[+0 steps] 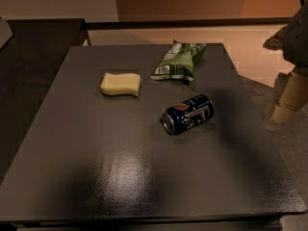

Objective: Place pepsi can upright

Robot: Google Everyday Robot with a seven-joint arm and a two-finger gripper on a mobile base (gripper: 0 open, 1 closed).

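The middle of the pepsi can's body (190,113), between its silver ends, is the next place my gripper should go to and close.
The pepsi can (188,114) is dark blue with a red-white-blue round logo and silver ends. It lies on its side near the middle of the dark table (120,177), its silver end facing the front left. My gripper (288,99) hangs at the right edge of the view, beyond the table's right edge. It is well to the right of the can and holds nothing.
A yellow sponge (121,84) lies at the back left of the can. A green crinkled snack bag (178,61) lies behind the can near the table's far edge. A dark counter (33,47) stands to the left. The floor shows beyond the right edge.
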